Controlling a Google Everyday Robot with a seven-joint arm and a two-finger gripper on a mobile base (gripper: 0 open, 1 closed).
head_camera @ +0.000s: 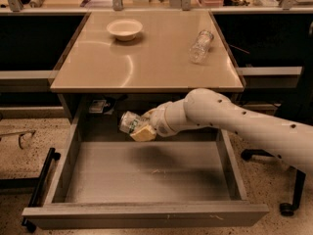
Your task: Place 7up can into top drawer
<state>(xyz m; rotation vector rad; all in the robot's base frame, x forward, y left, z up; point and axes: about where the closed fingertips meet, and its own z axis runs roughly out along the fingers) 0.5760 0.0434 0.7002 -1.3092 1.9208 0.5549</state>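
The robot's gripper will let go of the 7up can on the rear middle part of the top drawer's grey bottom [141, 139].
The top drawer [146, 214] is pulled open below the tan counter; a small dark and white object lies in its rear left corner. My gripper [138, 128] reaches in from the right on a white arm and hangs above the rear left part of the drawer, just under the counter's front edge. It is shut on the 7up can [128, 122], a small silver can with green markings, held on its side with one round end pointing left. The can is above the drawer floor and does not touch it.
On the counter [146, 67] a white bowl [124, 29] sits at the back left and a clear plastic bottle [201, 45] lies at the back right. An office chair base [288, 204] stands on the floor to the right, and a black bar [41, 180] lies left of the drawer.
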